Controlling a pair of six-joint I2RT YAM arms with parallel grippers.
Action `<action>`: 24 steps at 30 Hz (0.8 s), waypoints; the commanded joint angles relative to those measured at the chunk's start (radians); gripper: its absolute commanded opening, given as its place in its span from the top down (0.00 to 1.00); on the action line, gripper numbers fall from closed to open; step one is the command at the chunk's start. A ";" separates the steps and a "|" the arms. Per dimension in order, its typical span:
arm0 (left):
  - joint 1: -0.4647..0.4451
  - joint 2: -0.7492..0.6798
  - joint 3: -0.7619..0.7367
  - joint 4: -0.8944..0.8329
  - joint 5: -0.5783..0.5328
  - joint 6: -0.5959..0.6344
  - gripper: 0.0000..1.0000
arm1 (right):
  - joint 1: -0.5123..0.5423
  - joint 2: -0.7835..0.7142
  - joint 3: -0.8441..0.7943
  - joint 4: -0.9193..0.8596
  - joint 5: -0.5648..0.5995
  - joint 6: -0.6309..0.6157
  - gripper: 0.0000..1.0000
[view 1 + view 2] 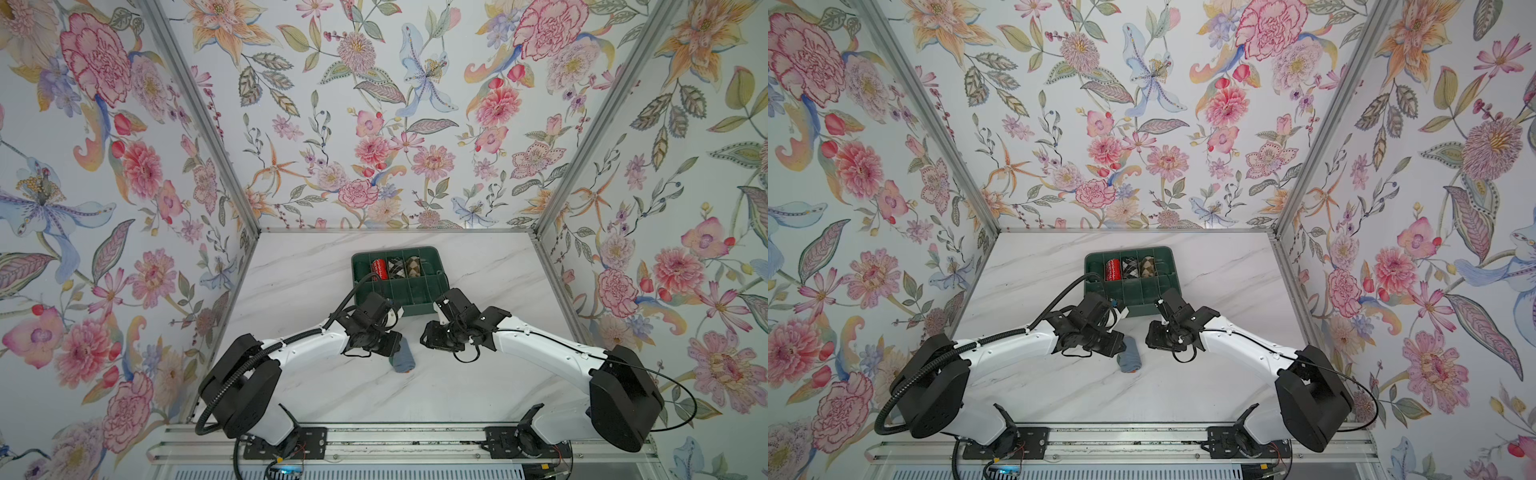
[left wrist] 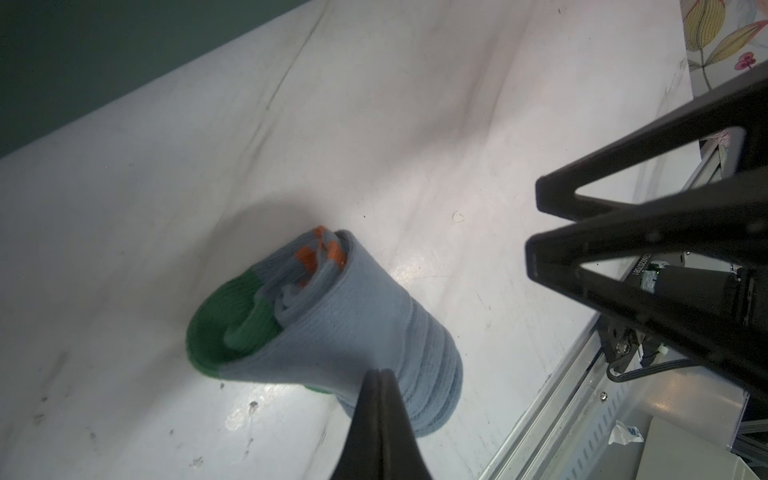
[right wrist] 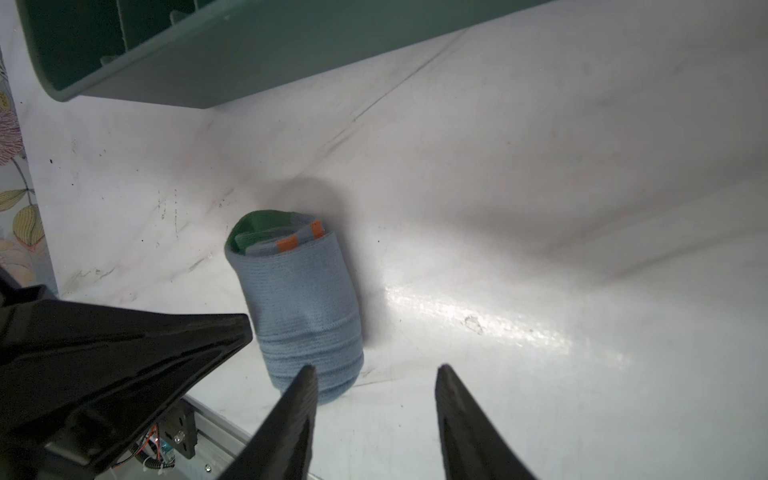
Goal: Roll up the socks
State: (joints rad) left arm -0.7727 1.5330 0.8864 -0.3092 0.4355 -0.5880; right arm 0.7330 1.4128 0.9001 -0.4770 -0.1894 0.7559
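Next, I close my right gripper around the middle of the grey-blue roll (image 1: 404, 355) (image 3: 306, 320), between its folded end and its ribbed end.
The socks (image 1: 404, 360) (image 1: 1129, 359) lie on the marble table as one grey-blue roll, between my two grippers. One end of the roll (image 2: 332, 332) shows green and orange folds; the other end is ribbed. My left gripper (image 2: 379, 372) (image 1: 388, 344) is shut with nothing between its jaws. Its tips are over the ribbed part, and I cannot tell whether they touch it. My right gripper (image 3: 377, 368) (image 1: 432, 336) stands open and empty just beside the roll's (image 3: 299, 299) ribbed end. One of its fingers is in front of the roll's edge.
A green divided tray (image 1: 415, 309) (image 1: 1142, 309) (image 3: 208, 83) stands just behind the grippers. It holds a red bundle (image 1: 379, 268), a black-white bundle (image 1: 395, 266) and a brown bundle (image 1: 412, 266). Flowered walls close in three sides. The aluminium rail (image 1: 395, 440) runs along the front edge.
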 commanded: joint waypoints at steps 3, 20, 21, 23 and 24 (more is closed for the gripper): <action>-0.010 0.021 0.023 -0.006 -0.033 0.011 1.00 | -0.010 0.008 -0.020 0.021 -0.034 -0.010 0.51; 0.005 0.078 -0.001 -0.063 -0.070 0.057 1.00 | -0.045 0.061 -0.136 0.267 -0.275 0.041 0.49; 0.008 0.076 -0.004 -0.068 -0.070 0.060 1.00 | -0.044 0.069 -0.142 0.286 -0.288 0.046 0.49; 0.014 0.072 -0.011 -0.067 -0.070 0.060 1.00 | -0.043 0.084 -0.150 0.308 -0.298 0.053 0.49; 0.016 0.069 -0.016 -0.065 -0.070 0.060 1.00 | -0.041 0.093 -0.151 0.313 -0.301 0.056 0.49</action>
State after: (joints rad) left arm -0.7670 1.5936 0.8906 -0.3210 0.4023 -0.5495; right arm 0.6914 1.4879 0.7647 -0.2256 -0.4461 0.7910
